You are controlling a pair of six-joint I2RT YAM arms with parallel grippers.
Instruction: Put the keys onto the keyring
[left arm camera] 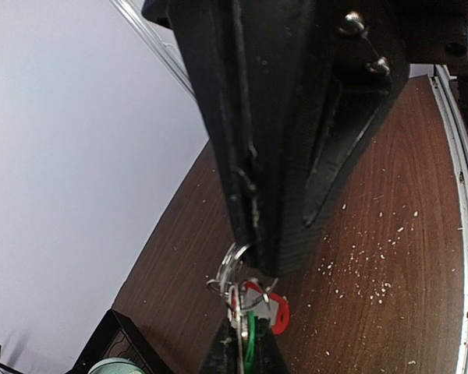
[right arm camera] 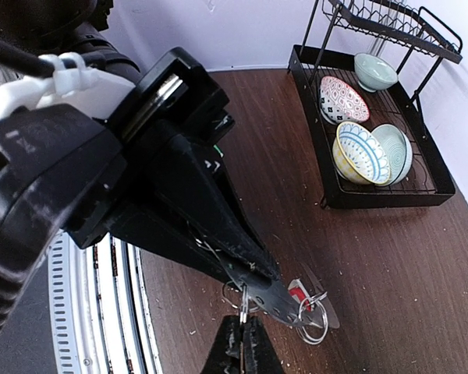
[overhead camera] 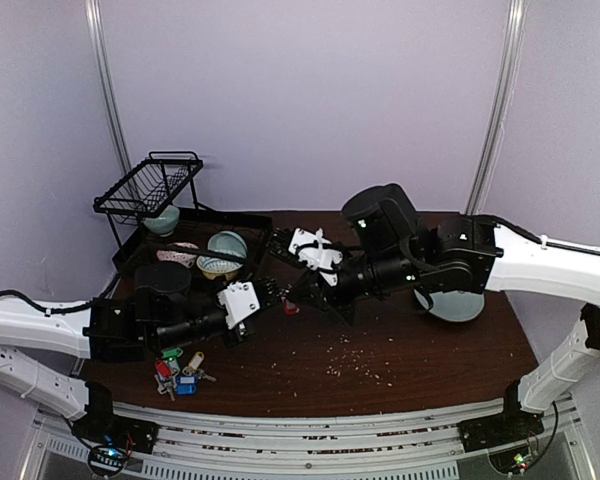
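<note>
The keyring will go down on the brown table (overhead camera: 277,352) between the crumbs and the other keys, set there by my left gripper.
Over the middle of the table my left gripper (overhead camera: 273,293) and right gripper (overhead camera: 298,298) meet tip to tip. In the right wrist view the left gripper (right arm camera: 269,276) is shut on the flat silver-grey keyring (right arm camera: 327,308), which carries small wire rings (right arm camera: 316,327) and a red-tagged key (right arm camera: 296,294). My right gripper (right arm camera: 242,323) is shut on one wire ring (right arm camera: 242,300). In the left wrist view the left gripper (left arm camera: 244,336) pinches the keyring edge-on, with the red tag (left arm camera: 278,313) and a green tag (left arm camera: 253,343) beside it. Several other keys (overhead camera: 180,375) lie by the left arm.
A black dish rack (overhead camera: 145,190) with a tray of bowls (overhead camera: 223,252) stands at the back left. A pale round plate (overhead camera: 452,306) lies under the right arm. Crumbs (overhead camera: 350,365) are scattered on the brown table, and a metal rail (overhead camera: 310,425) runs along the near edge.
</note>
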